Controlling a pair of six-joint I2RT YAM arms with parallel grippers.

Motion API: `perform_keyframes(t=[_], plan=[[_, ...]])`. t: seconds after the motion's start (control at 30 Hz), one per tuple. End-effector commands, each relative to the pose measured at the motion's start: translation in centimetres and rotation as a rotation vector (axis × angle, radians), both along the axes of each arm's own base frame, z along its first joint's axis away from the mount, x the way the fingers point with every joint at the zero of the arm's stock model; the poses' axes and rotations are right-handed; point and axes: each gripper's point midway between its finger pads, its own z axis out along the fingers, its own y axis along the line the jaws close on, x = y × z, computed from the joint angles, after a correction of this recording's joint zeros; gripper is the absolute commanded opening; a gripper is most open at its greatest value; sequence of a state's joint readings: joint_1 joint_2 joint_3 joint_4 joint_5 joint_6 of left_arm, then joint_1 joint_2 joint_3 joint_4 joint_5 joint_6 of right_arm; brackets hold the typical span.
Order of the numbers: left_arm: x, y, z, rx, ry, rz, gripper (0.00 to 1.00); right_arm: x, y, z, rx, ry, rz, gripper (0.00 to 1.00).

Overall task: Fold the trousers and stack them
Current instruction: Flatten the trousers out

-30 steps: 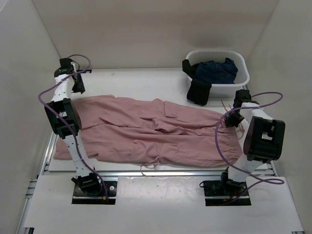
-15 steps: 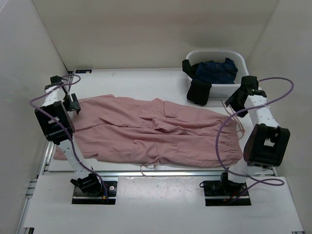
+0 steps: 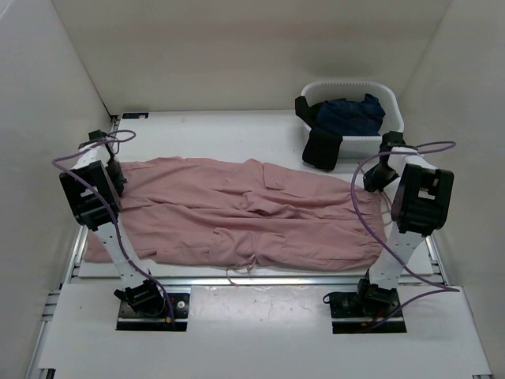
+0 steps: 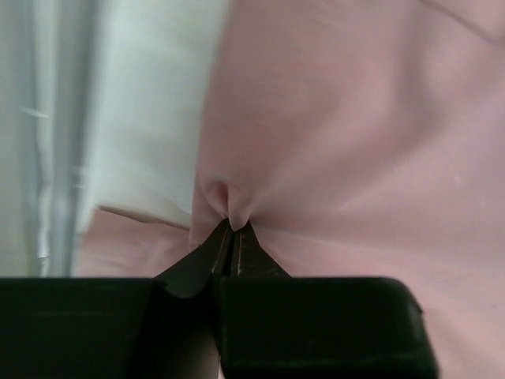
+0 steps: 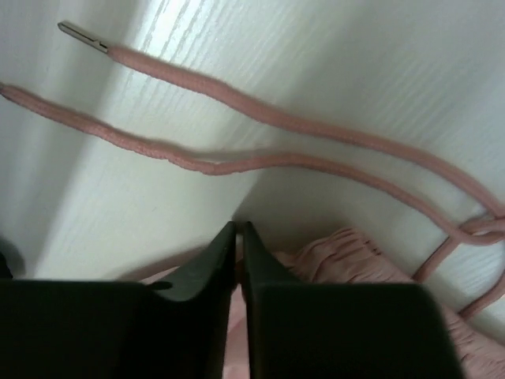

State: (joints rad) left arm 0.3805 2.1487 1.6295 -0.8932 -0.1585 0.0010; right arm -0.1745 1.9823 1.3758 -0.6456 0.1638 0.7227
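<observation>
My right gripper's fingers stick out past the edge of the trousers next to the gathered waistband, so I should open them and grab the waistband's far corner [image 5: 341, 246] before folding.
The dusty-pink trousers [image 3: 252, 209] lie spread flat across the table, legs to the left and waistband to the right. My left gripper [image 3: 114, 170] sits at the far left leg end. In the left wrist view it [image 4: 234, 223] is shut, pinching a small fold of the pink fabric [image 4: 355, 142]. My right gripper [image 3: 377, 178] is at the far corner of the waistband. In the right wrist view it [image 5: 239, 227] is shut with pink cloth in the slit, beside the gathered waistband [image 5: 347, 253]. The thin drawstrings [image 5: 260, 114] trail over the white table.
A white basket [image 3: 394, 118] stands at the back right with a dark navy garment [image 3: 351, 114] inside. A black garment [image 3: 322, 148] hangs over its front rim, close to my right arm. White walls enclose the table [image 3: 221, 134] on three sides.
Both grippers were open half a second ago and have now dropped onto the trousers' far corners and shut on the cloth. The right arm swung back inward to the waistband.
</observation>
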Motion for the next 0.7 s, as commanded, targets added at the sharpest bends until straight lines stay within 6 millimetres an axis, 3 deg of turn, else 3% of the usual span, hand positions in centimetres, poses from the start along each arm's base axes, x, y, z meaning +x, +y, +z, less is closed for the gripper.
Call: perform_keyframes(t=[0.0, 0.07, 0.1, 0.17, 0.2, 0.23, 0.33, 0.4, 0.43, 0.5, 0.67], plan=[[-0.8, 5.7, 0.9, 0.164, -0.019, 0.108, 0.14, -2.9, -0.4, -1.5, 0.009, 0.06, -0.055, 0.07], [-0.6, 6.7, 1.4, 0.184, -0.038, 0.127, 0.14, -3.1, -0.4, -1.0, 0.001, 0.04, -0.037, 0.0], [0.0, 7.0, 2.0, 0.192, -0.057, 0.128, 0.2, -2.9, -0.9, -0.6, -0.008, 0.025, -0.019, 0.0], [0.8, 6.8, 3.1, 0.18, -0.1, 0.123, 0.38, -2.4, -0.9, 0.1, -0.012, 0.004, 0.015, 0.0], [1.2, 6.2, 3.3, 0.167, -0.105, 0.107, 0.52, -2.5, -1.0, 0.1, -0.018, 0.007, 0.04, 0.0], [2.2, 5.8, 4.4, 0.159, -0.146, 0.092, 0.78, -1.9, -1.1, 0.9, -0.026, -0.016, 0.05, 0.0], [5.3, 4.9, 6.9, 0.144, -0.245, 0.054, 0.93, -0.9, -0.7, 2.2, -0.023, -0.058, 0.082, 0.0], [6.4, 5.0, 7.6, 0.13, -0.271, 0.046, 0.94, -0.2, -0.7, 3.0, -0.023, -0.078, 0.094, 0.0], [8.2, 4.8, 8.1, 0.123, -0.307, 0.03, 0.94, -0.5, -0.7, 3.0, -0.02, -0.068, 0.095, 0.0], [9.3, 4.6, 7.6, 0.112, -0.31, 0.016, 0.95, 0.0, -0.8, 3.7, -0.026, -0.08, 0.103, 0.0], [11.0, 2.2, 1.4, 0.078, -0.2, -0.038, 1.0, 0.3, -0.9, 4.6, -0.035, -0.092, 0.122, 0.0]])
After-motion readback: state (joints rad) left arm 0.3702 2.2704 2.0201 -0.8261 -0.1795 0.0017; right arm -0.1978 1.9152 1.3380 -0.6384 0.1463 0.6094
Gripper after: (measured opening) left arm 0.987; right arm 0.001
